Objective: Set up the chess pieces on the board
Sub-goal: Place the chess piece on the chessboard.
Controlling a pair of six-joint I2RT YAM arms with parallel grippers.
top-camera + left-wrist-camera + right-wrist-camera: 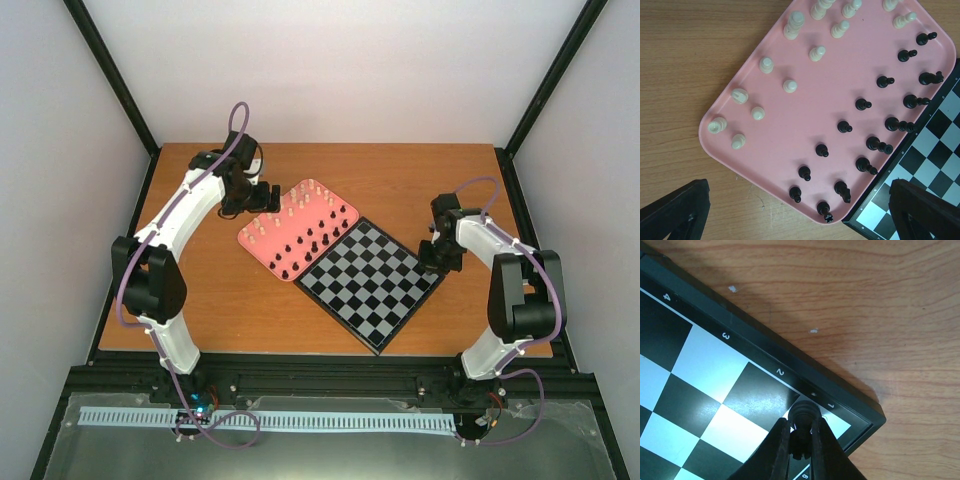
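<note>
Next, my right gripper sets the black chess piece down on the light corner square of the board [431, 276] [812, 429].
The black and grey board [372, 282] lies on the table, its right corner under my right gripper [432, 255]. In the right wrist view my right gripper [801, 436] is shut on a black chess piece [804, 415], held over the corner square by the rim mark 1 of the board [715, 370]. Black pieces [864, 104] and cream pieces [789, 85] stand on the pink tray [790, 130]. My left gripper [795, 220] is open above the tray's back left edge, holding nothing. The board's corner [920, 165] shows at the right.
The pink tray [265, 248] touches the board's upper left side. Wooden table [220, 310] extends around both. Black frame posts stand at the back corners.
</note>
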